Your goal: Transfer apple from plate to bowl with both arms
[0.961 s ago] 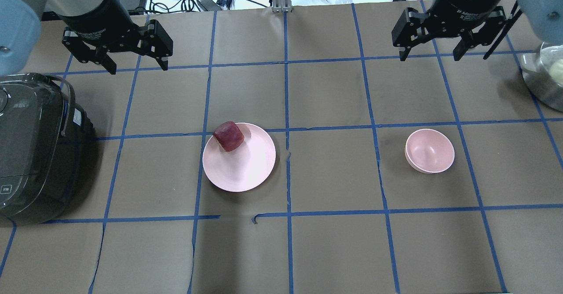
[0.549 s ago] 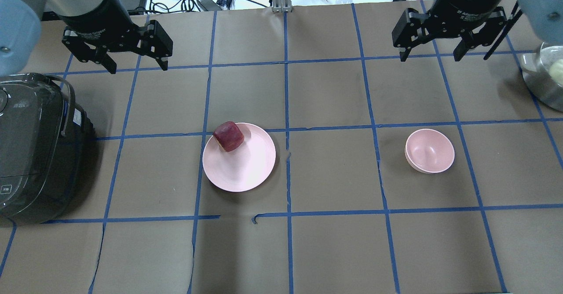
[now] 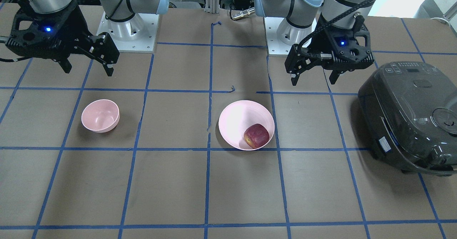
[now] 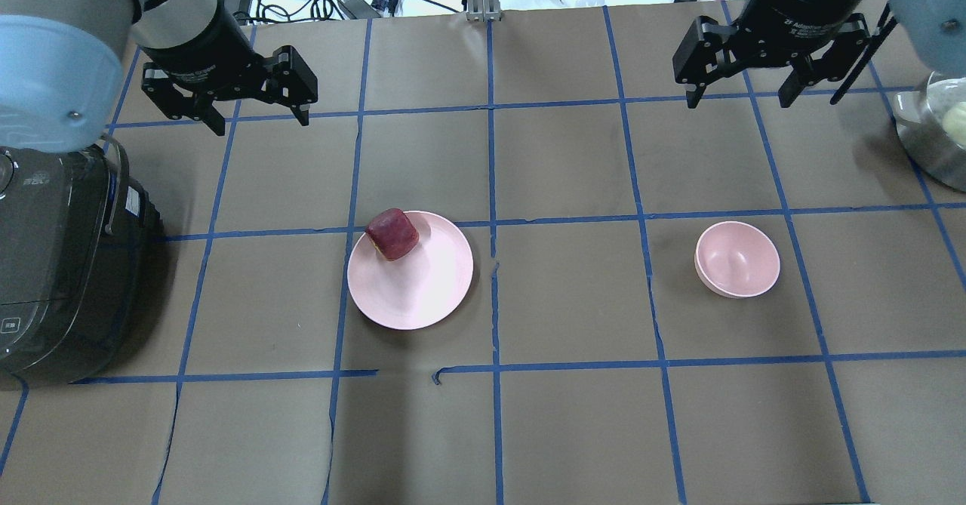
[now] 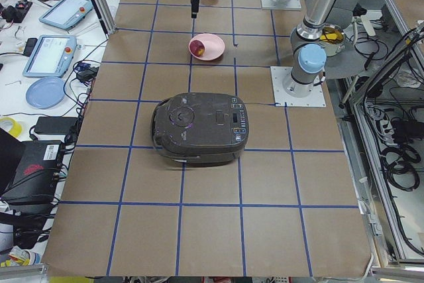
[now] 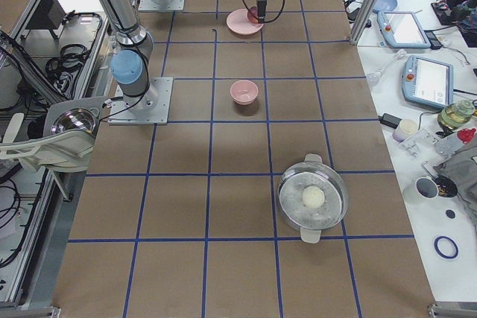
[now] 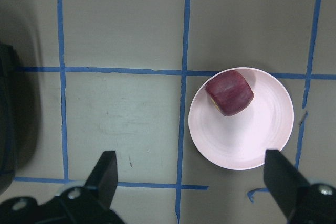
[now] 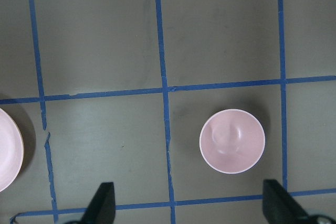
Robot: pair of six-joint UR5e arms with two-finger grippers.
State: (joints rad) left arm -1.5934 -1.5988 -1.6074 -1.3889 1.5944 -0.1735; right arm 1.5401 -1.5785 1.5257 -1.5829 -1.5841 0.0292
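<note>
My left gripper will move down to the dark red apple on the pink plate next and close around the apple's middle [image 3: 256, 136] [image 7: 230, 93].
The dark red apple [image 4: 392, 233] lies on the far left rim of the wide pink plate [image 4: 423, 286]; both also show in the front view, apple [image 3: 256, 135] and plate [image 3: 235, 121], and in the left wrist view, apple [image 7: 229, 93] and plate [image 7: 257, 140]. The small deep pink bowl [image 4: 737, 259] stands empty to the right, and shows in the front view [image 3: 100, 115] and the right wrist view [image 8: 232, 141]. My left gripper [image 4: 260, 118] hangs open and empty above the table, behind and left of the plate. My right gripper [image 4: 738, 99] hangs open and empty behind the bowl.
A dark rice cooker [image 4: 60, 256] stands at the table's left edge. A steel pot [image 4: 936, 131] with a pale round thing in it sits at the right edge. Cables and devices lie beyond the far edge. Blue tape lines grid the brown table [image 4: 566, 414].
My left gripper has moved down a little. The right gripper, apple, plate and bowl have not moved.
</note>
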